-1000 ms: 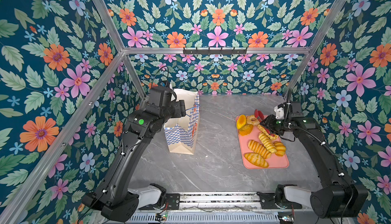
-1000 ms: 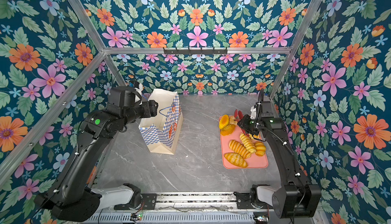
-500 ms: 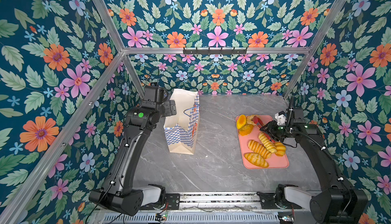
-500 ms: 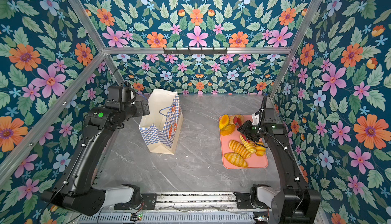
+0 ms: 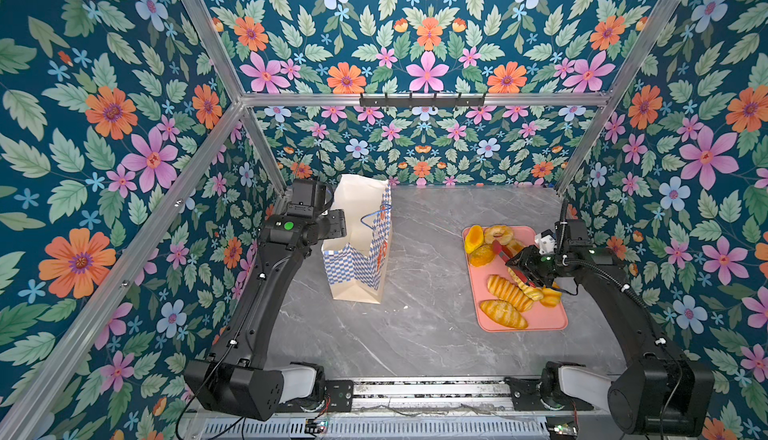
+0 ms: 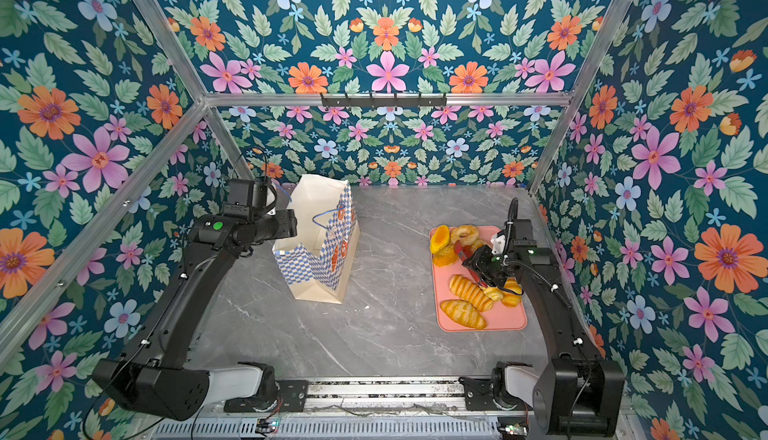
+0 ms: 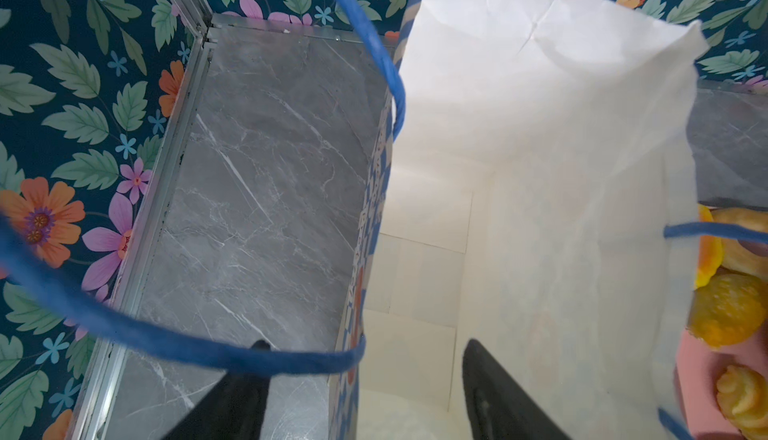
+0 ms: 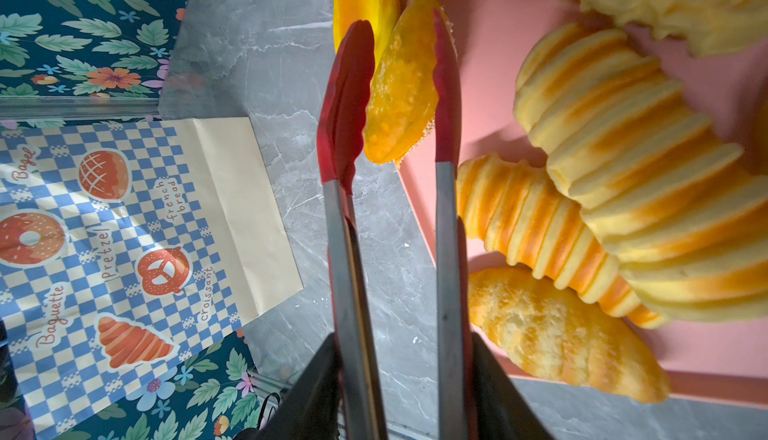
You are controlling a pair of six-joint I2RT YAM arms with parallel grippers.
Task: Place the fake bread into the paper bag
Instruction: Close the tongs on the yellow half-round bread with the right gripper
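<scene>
My left gripper is at the paper bag's rim and there is a wide gap between the paper bag and the tray, so I should pinch the paper bag's rim (image 7: 367, 280) and move the bag closer for the bun.
The paper bag (image 5: 357, 267) (image 6: 320, 259) stands open at the left of the grey table. My left gripper (image 7: 365, 344) (image 5: 343, 226) is open at its left rim, with one finger (image 7: 490, 380) inside the bag and the other outside. The bag's wall and a blue cord handle (image 7: 232, 353) pass between them. The bag's inside shows no bread. My right gripper (image 8: 401, 342) (image 5: 519, 263) is part open, holding the tongs (image 8: 345, 209), whose red tips stand on either side of an orange bun (image 8: 399, 97) (image 5: 482, 255). Ridged loaves (image 5: 509, 292) (image 8: 623, 147) and a doughnut (image 5: 496, 234) lie beside it.
All the bread lies on a flat pink tray (image 5: 540, 321) (image 6: 507, 319) at the right of the table. Bare grey marble (image 5: 424, 276) separates the tray from the bag. Flowered walls with aluminium posts close in the back and both sides.
My left gripper has drawn back from over the bag to its left rim, and its jaws have narrowed. My right gripper has come slightly forward, and the tongs' tips have come around the orange bun.
</scene>
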